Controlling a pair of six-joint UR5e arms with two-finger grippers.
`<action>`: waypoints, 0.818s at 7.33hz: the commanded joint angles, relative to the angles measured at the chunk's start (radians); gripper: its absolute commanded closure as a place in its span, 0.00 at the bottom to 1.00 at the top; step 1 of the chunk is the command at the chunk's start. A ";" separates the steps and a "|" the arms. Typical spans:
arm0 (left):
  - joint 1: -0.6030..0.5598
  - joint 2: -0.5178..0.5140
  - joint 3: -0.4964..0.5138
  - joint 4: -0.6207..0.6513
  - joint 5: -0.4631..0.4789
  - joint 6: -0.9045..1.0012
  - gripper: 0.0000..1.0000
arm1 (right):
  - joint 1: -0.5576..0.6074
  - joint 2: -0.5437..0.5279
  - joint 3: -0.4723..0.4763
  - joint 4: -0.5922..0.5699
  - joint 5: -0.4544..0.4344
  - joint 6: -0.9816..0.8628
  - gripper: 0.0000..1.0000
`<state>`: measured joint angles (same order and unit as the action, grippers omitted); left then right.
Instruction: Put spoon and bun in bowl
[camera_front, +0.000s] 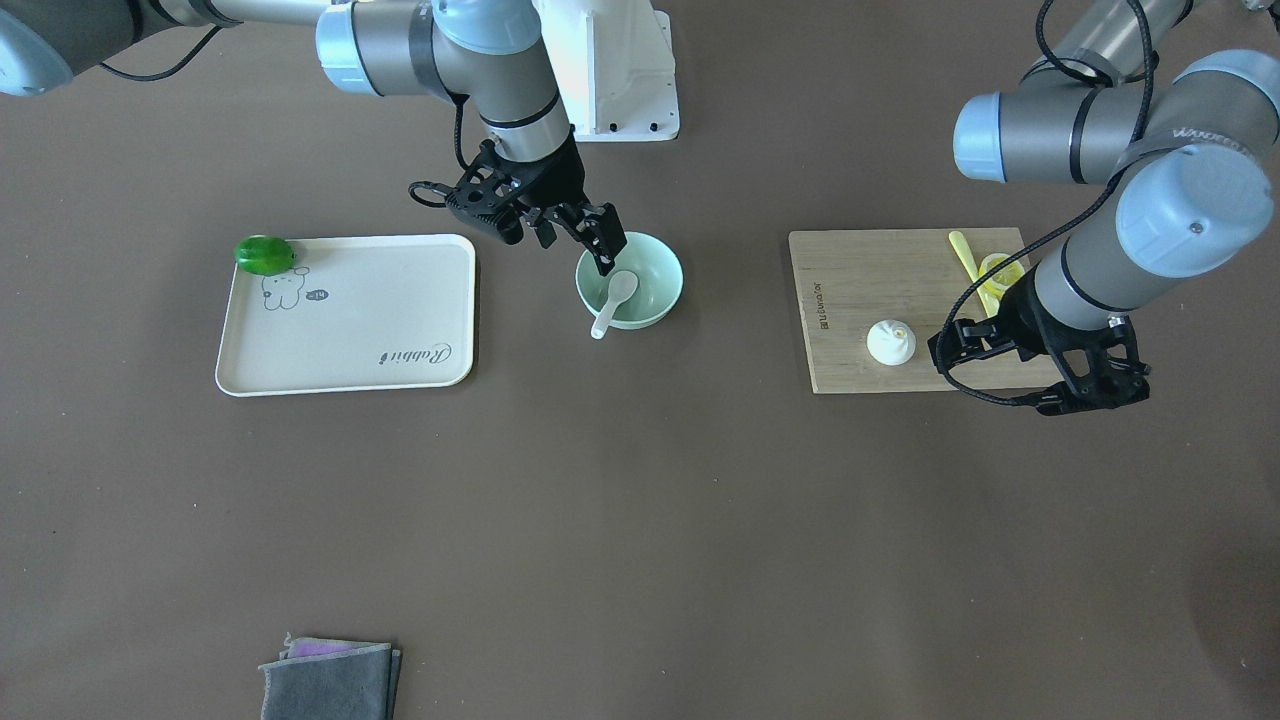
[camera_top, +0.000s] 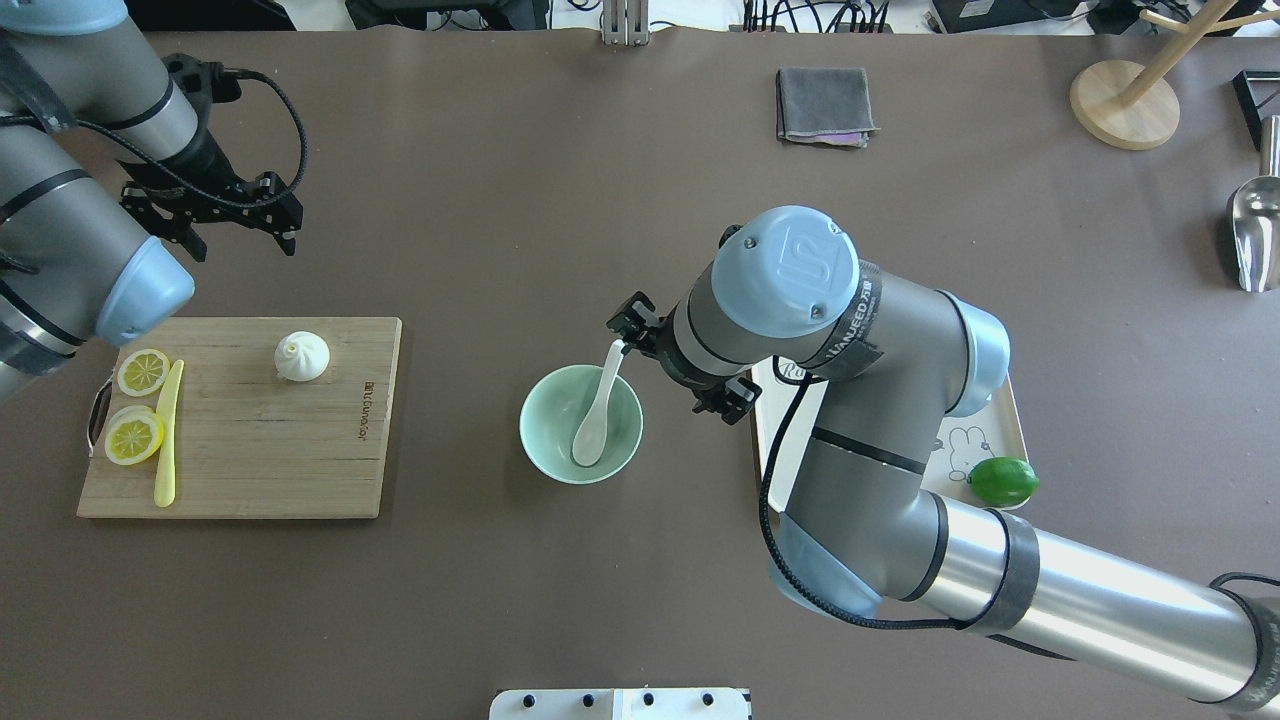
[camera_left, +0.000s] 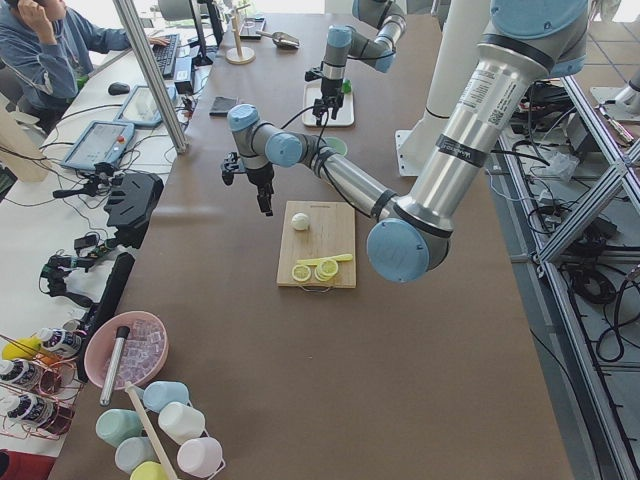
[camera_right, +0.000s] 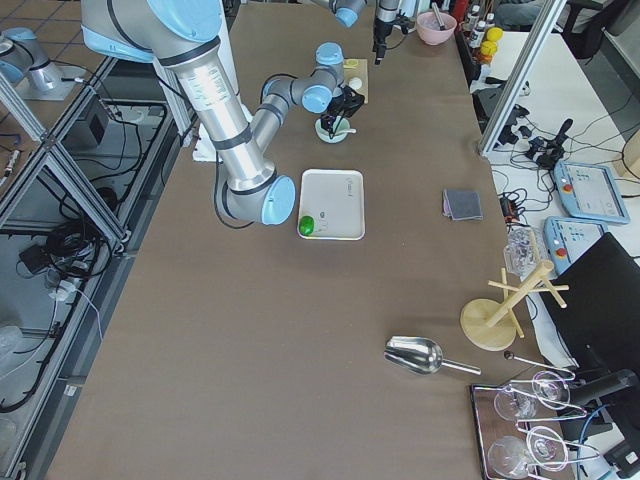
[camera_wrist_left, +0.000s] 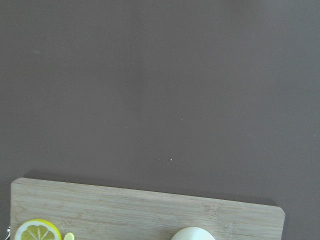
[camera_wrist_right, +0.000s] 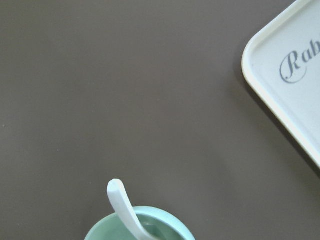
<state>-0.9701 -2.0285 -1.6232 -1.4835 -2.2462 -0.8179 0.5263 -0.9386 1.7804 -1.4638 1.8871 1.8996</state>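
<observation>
My left gripper needs to move to the wooden cutting board next, where it should close around the body of the white bun (camera_front: 891, 343) (camera_wrist_left: 193, 234).
The white spoon (camera_top: 597, 410) lies in the mint-green bowl (camera_top: 545, 430), scoop down and handle leaning over the far rim; it also shows in the front view (camera_front: 612, 300) and the right wrist view (camera_wrist_right: 125, 205). My right gripper (camera_front: 565, 245) is open and empty, just above the bowl's (camera_front: 655, 290) rim beside the spoon handle. The white bun (camera_top: 302, 356) sits on the wooden cutting board (camera_top: 300, 450). My left gripper (camera_top: 243, 240) is open and empty over bare table beyond the board's far edge. The bun's top edge shows in the left wrist view (camera_wrist_left: 195, 233).
Two lemon slices (camera_top: 135, 420) and a pale-yellow knife (camera_top: 167, 440) lie at the board's left end. A cream tray (camera_top: 990, 410) with a green lime (camera_top: 1003, 480) sits right of the bowl. A grey cloth (camera_top: 825, 105), wooden stand (camera_top: 1125, 100) and metal scoop (camera_top: 1255, 235) are farther off.
</observation>
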 joint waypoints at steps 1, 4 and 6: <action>0.092 0.020 0.019 -0.075 0.042 -0.091 0.02 | 0.087 -0.058 0.007 0.000 0.101 -0.124 0.00; 0.189 0.103 0.006 -0.211 0.105 -0.191 0.03 | 0.122 -0.109 0.002 0.000 0.127 -0.230 0.00; 0.191 0.134 -0.023 -0.212 0.105 -0.193 0.45 | 0.130 -0.112 -0.001 0.000 0.135 -0.247 0.00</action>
<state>-0.7828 -1.9143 -1.6249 -1.6891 -2.1406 -1.0072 0.6503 -1.0471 1.7807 -1.4636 2.0164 1.6637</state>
